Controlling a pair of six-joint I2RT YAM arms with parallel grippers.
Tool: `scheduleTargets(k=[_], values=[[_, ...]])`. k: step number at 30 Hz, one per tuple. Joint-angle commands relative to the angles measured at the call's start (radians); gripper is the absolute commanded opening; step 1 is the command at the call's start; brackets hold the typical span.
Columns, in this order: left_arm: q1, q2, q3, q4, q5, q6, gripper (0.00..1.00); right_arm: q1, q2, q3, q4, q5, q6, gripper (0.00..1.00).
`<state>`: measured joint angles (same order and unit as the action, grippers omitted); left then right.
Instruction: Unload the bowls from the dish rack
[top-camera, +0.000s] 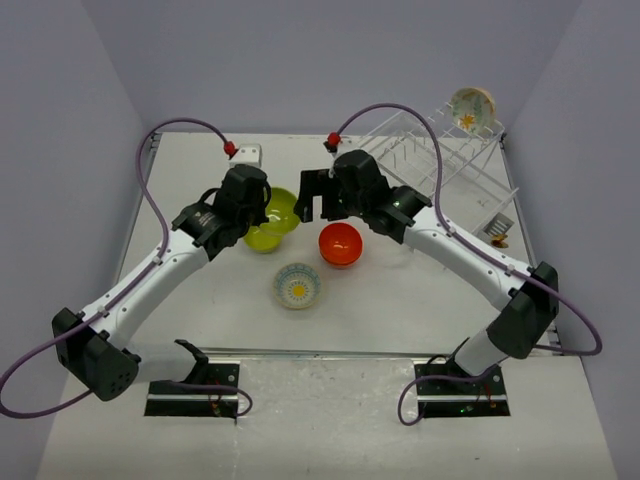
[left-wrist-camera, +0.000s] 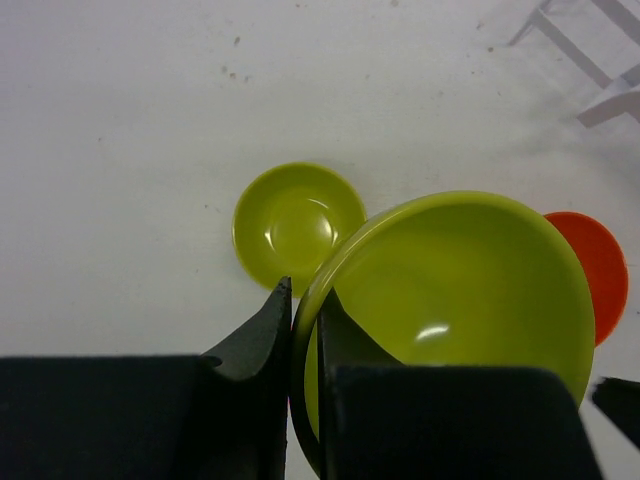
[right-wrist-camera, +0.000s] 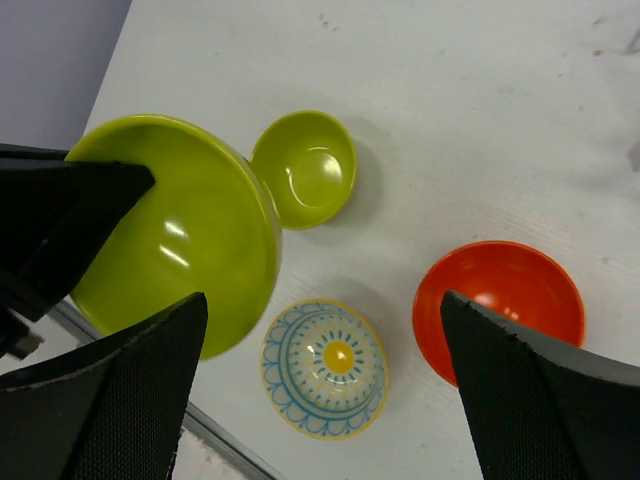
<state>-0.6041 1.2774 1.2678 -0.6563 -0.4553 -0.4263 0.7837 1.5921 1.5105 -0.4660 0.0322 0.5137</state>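
My left gripper will let go of the held yellow-green bowl inside the second yellow-green bowl on the table (top-camera: 266, 233) (left-wrist-camera: 300, 226).
My left gripper (left-wrist-camera: 305, 292) is shut on the rim of a yellow-green bowl (left-wrist-camera: 460, 290), holding it above the table; from above, this bowl (top-camera: 283, 208) hangs just beside the gripper (top-camera: 258, 205). A second yellow-green bowl (top-camera: 262, 240) sits on the table below it, with two orange-red bowls (top-camera: 340, 243) and a cream patterned bowl (top-camera: 298, 285) nearby. My right gripper (right-wrist-camera: 322, 298) is open and empty, next to the held bowl (right-wrist-camera: 180, 240). The white wire dish rack (top-camera: 440, 165) stands at the back right with a cream flower bowl (top-camera: 472, 108) at its top.
The four bowls on the table lie close together between the arms: yellow-green (right-wrist-camera: 305, 168), patterned (right-wrist-camera: 325, 368), and two orange-red (right-wrist-camera: 500, 300) ones, stacked. A metal strip (top-camera: 360, 352) marks the table's near edge. Purple cables loop over both arms. Grey walls enclose the table.
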Motion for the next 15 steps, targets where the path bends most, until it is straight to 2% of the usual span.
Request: scheduleTargets(k=[1, 4, 6, 9, 13, 15], values=[[0.039, -0.012, -0.041, 0.086, -0.08, -0.09, 0.0, -0.009, -0.119, -0.019, -0.029, 0.173, -0.02, 0.99], [0.127, -0.019, -0.093, 0.156, -0.001, -0.138, 0.0, -0.053, -0.222, -0.11, -0.025, 0.163, -0.021, 0.99], [0.194, -0.024, -0.152, 0.234, 0.104, -0.163, 0.0, -0.095, -0.317, -0.203, 0.003, 0.043, -0.02, 0.99], [0.259, -0.012, -0.211, 0.285, 0.131, -0.195, 0.0, -0.119, -0.42, -0.329, 0.069, -0.027, -0.026, 0.99], [0.371, 0.051, -0.278, 0.368, 0.344, -0.2, 0.0, -0.139, -0.575, -0.427, 0.087, -0.1, -0.05, 0.99], [0.391, 0.071, -0.294, 0.399, 0.362, -0.197, 0.0, -0.144, -0.628, -0.47, 0.144, -0.168, -0.07, 0.99]])
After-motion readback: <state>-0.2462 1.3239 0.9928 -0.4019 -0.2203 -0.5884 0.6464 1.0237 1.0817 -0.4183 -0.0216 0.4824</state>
